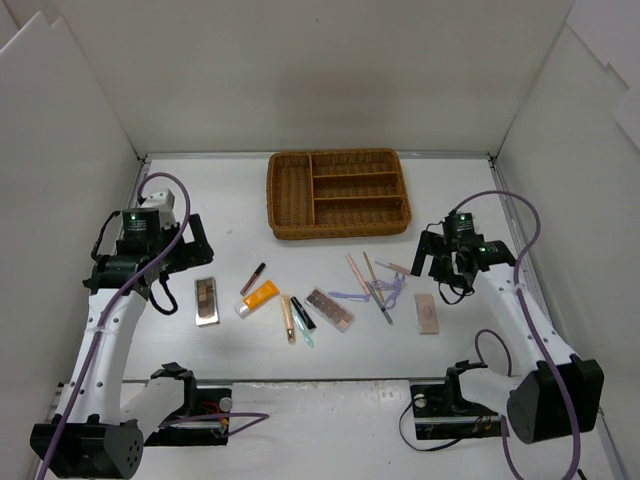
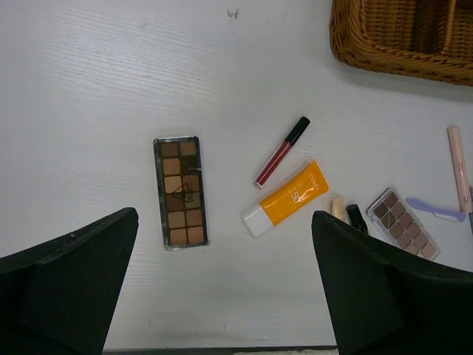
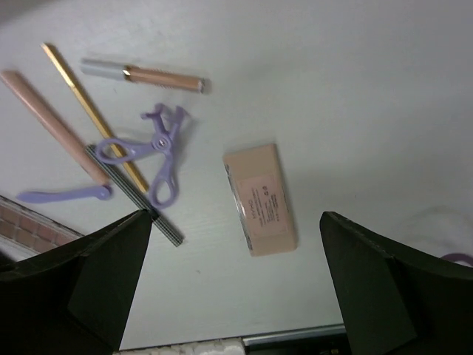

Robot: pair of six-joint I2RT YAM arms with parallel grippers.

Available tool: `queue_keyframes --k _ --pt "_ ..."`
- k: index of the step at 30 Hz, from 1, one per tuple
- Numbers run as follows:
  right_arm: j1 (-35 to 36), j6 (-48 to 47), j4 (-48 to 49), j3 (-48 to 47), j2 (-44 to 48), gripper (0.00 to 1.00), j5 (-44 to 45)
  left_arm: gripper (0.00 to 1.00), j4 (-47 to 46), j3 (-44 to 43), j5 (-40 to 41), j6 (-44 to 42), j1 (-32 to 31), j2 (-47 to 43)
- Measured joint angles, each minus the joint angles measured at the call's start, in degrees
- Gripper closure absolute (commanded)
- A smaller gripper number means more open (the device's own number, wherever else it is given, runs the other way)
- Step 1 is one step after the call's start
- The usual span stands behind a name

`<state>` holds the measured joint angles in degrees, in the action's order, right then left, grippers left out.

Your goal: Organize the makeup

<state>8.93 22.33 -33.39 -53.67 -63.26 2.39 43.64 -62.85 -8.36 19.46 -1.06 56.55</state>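
Next, I should move my right gripper down to the pale pink compact and close it on the compact's long sides (image 1: 427, 313) (image 3: 262, 205), around its label.
The makeup lies in a row across the white table. A brown eyeshadow palette (image 1: 207, 300) (image 2: 181, 191), a dark red lip gloss (image 2: 281, 151), an orange tube (image 1: 258, 298) (image 2: 287, 199) and a second palette (image 1: 330, 309) (image 2: 403, 224) lie left and centre. Pencils, a lilac eyelash curler (image 3: 151, 157) and a pale pink compact (image 1: 427, 313) (image 3: 260, 198) lie right. My left gripper (image 1: 182, 252) (image 2: 222, 296) is open and empty above the table, near the first palette. My right gripper (image 1: 438, 268) (image 3: 233, 285) is open and empty, just above the pink compact.
A brown wicker divided tray (image 1: 338, 192) stands at the back centre, its corner in the left wrist view (image 2: 403, 37); I see nothing in its compartments. White walls enclose the table on three sides. The arm bases and cables sit at the near edge.
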Motion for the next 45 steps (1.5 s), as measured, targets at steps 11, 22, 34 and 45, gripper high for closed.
queue_keyframes --k 11,22,34,45 --pt "0.0 4.7 -3.3 5.92 -9.86 0.07 -1.79 0.01 -0.11 4.7 -1.05 -0.74 0.0 -1.33" --pt "-0.02 4.63 -1.4 5.95 -22.16 0.15 -2.45 0.01 -0.35 5.6 -1.29 -0.87 0.0 -3.54" --pt "-0.68 3.32 -0.68 4.22 -28.68 0.19 -4.9 0.0 -1.11 6.78 -1.27 -0.98 0.0 -4.39" --pt "-3.19 1.86 -1.07 2.32 -31.41 0.69 -8.96 0.01 -1.7 7.06 -1.27 -1.03 0.0 -4.15"
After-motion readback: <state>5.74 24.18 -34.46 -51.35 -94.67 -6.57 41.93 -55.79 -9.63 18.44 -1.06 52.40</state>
